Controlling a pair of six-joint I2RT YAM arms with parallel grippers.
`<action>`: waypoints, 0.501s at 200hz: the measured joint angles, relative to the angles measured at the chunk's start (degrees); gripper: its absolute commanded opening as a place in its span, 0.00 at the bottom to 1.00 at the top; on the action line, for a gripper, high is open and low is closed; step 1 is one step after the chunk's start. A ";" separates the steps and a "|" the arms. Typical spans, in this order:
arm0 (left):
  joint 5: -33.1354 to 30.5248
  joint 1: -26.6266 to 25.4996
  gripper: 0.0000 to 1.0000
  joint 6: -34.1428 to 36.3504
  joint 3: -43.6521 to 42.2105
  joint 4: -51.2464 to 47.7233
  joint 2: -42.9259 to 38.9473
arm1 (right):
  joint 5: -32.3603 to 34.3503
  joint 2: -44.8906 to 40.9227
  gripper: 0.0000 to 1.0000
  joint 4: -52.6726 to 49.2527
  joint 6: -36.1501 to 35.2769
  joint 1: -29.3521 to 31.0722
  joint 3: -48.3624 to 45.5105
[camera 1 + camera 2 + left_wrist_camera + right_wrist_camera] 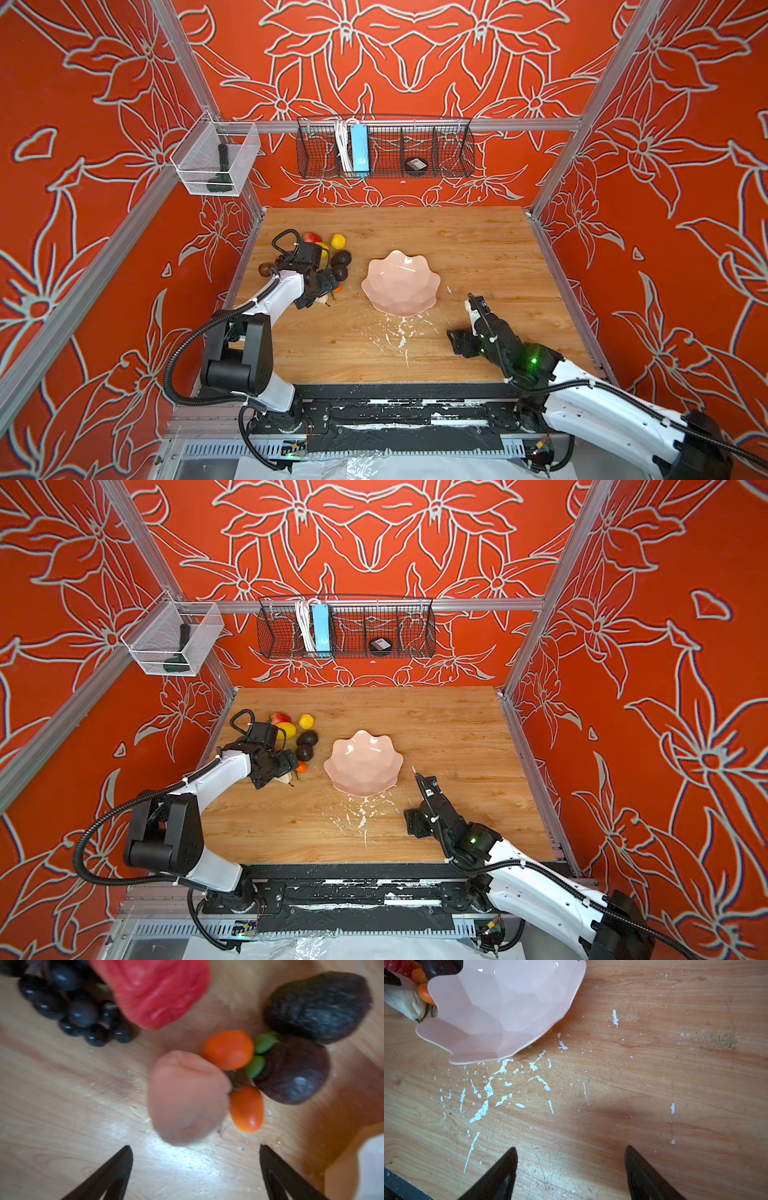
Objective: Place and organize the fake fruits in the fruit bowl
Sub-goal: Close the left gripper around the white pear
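Note:
The robot's right gripper should close on the dark stem (328, 304) (418, 1021) of the pale brown fruit, once the left gripper holds this fruit out near the bowl.
The fruit bowl (401, 282) (363, 762) (500, 1007), pale pink with a wavy rim, sits empty mid-table. The fake fruits lie in a cluster to its left: a yellow lemon (338, 240), a red fruit (311, 237), two dark avocados (340, 258) (295, 1072), black grapes (79, 1009), two small oranges (228, 1049) and a pale brown fruit (187, 1097). My left gripper (320, 291) (195, 1149) hovers open over this cluster, with the pale brown fruit just ahead of its fingertips. My right gripper (473, 307) (571, 1149) stands open over bare wood, to the right of the bowl.
A black wire basket (384, 147) hangs on the back rail and a clear mesh box (216, 160) on the left rail. White flakes (395, 332) mark the wood in front of the bowl. Red patterned walls close the table on three sides.

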 measured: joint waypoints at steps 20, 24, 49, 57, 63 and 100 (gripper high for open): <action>-0.15 1.46 0.92 0.24 0.02 0.50 0.79 | -0.02 -0.02 0.81 0.00 0.00 0.00 -0.13; -0.13 1.68 0.92 0.31 0.02 0.63 1.11 | -0.02 -0.02 0.81 -0.02 0.00 0.00 -0.13; 0.90 2.01 0.90 1.18 0.04 2.05 3.10 | -0.02 -0.02 0.81 -0.02 0.00 0.00 -0.13; 1.14 2.01 0.89 1.49 0.22 2.14 3.78 | -0.02 -0.02 0.81 -0.02 0.00 0.00 -0.13; 1.29 2.01 0.88 1.73 0.50 2.14 4.35 | -0.02 -0.02 0.81 -0.02 0.00 0.00 -0.13; 1.44 2.03 0.82 2.47 2.10 2.69 7.15 | -0.07 -0.24 0.81 -0.04 0.00 0.00 -0.13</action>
